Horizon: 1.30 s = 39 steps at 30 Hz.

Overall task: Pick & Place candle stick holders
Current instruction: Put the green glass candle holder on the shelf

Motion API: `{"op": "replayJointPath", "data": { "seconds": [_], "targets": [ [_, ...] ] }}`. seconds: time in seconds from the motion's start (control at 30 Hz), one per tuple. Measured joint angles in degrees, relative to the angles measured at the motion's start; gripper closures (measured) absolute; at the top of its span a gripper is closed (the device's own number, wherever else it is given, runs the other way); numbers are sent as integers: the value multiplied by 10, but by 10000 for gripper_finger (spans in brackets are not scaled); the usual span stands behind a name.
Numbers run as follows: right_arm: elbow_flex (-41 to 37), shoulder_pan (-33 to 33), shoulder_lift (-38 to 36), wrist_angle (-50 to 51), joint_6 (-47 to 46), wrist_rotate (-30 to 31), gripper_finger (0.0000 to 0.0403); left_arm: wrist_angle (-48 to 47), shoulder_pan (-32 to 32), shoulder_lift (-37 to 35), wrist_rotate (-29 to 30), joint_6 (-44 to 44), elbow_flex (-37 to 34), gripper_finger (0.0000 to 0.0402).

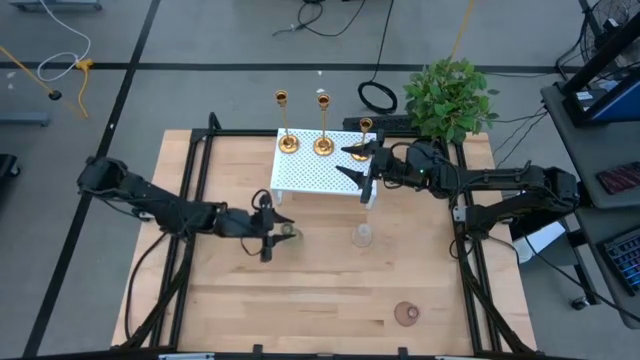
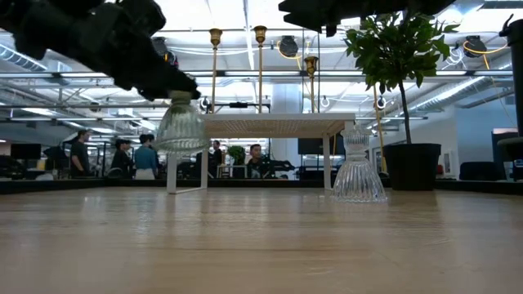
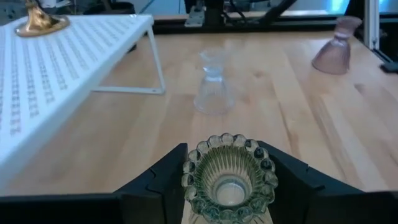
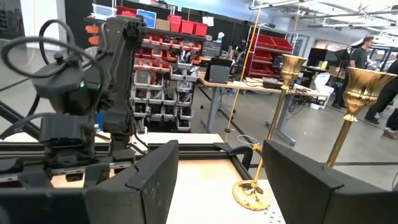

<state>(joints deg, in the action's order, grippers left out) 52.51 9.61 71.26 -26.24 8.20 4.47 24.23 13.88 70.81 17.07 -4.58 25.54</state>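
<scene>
The robot's left gripper will release the green glass holder on the white stand (image 1: 290, 166) in front of its nearest gold stick.
My left gripper (image 1: 278, 232) is shut on the green glass holder (image 3: 229, 177), which hangs above the table left of the middle; it also shows in the low view (image 2: 181, 126). The clear glass holder (image 1: 362, 237) stands on its wide base to the right of it. The pink glass holder (image 1: 406, 313) stands near the front right. Three gold sticks (image 1: 287, 143) (image 1: 323, 146) (image 1: 366, 126) stand on the white perforated stand (image 1: 310, 175). My right gripper (image 1: 353, 162) is open and empty above the stand's right end, beside the right stick. My left gripper pinches the green holder's upper part, just below its scalloped rim (image 3: 194, 163), between its two fingers (image 3: 163, 177), one on each side. The fingers come from the table's left. The holder sits upright, wide base down, lifted clear of the table (image 2: 181, 147).
A green potted plant (image 1: 450, 98) stands at the far right corner behind the stand. The stand's thin legs (image 2: 172, 171) rest on the table. Bare wood (image 1: 300, 300) lies along the near side. People (image 2: 147, 157) sit in the room beyond the table.
</scene>
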Motion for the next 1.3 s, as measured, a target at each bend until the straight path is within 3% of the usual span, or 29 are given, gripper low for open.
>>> {"op": "replayJointPath", "data": {
  "seconds": [0.27,0.73,0.93,1.1,1.3],
  "targets": [
    [0,0,0,7,1,0,177,-11,-45,0,-43,57,49,227],
    [0,0,0,26,1,0,177,-139,-140,0,-58,125,166,220],
    [0,0,0,26,2,0,177,-156,-195,0,-82,121,178,230],
    [0,0,0,26,2,0,177,-156,-225,0,-96,122,179,211],
    [0,0,0,26,12,0,177,-156,-252,0,-98,124,179,230]
  ]
}}
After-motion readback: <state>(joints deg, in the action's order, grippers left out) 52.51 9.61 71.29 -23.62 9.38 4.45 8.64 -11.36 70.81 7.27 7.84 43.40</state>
